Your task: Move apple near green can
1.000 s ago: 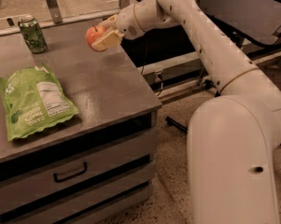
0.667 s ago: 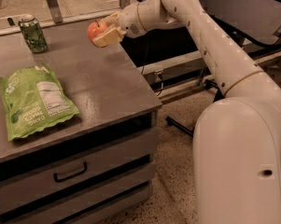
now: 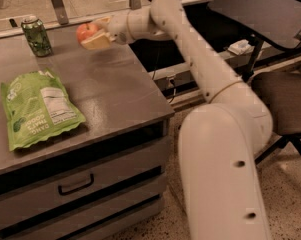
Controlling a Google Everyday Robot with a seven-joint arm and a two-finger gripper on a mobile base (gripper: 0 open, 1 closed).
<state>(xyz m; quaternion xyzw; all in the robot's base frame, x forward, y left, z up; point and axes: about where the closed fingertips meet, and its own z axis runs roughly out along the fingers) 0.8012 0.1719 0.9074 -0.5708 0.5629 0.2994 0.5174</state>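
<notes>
Next, my gripper sets the apple down and lets go of it on the grey table [image 3: 63, 43] against the green can, on the side that faces my arm.
The red-orange apple [image 3: 86, 32] is held between the fingers of my gripper [image 3: 94, 34], above the far part of the grey table [image 3: 115, 91]. The gripper is shut on the apple. The green can [image 3: 37, 35] stands upright at the far left of the table, with a silver top. The apple is to the right of the can, with a gap of about one can width between them. My white arm reaches in from the right across the table's far right corner.
A large flat bright-green snack bag [image 3: 37, 109] lies at the front left of the table. Drawers [image 3: 75, 184] are below the tabletop. A dark chair [image 3: 285, 94] stands at the right. Metal posts [image 3: 57, 4] stand behind the table.
My gripper has carried the apple to the left, closer to the green can. The can and the snack bag have not moved.
</notes>
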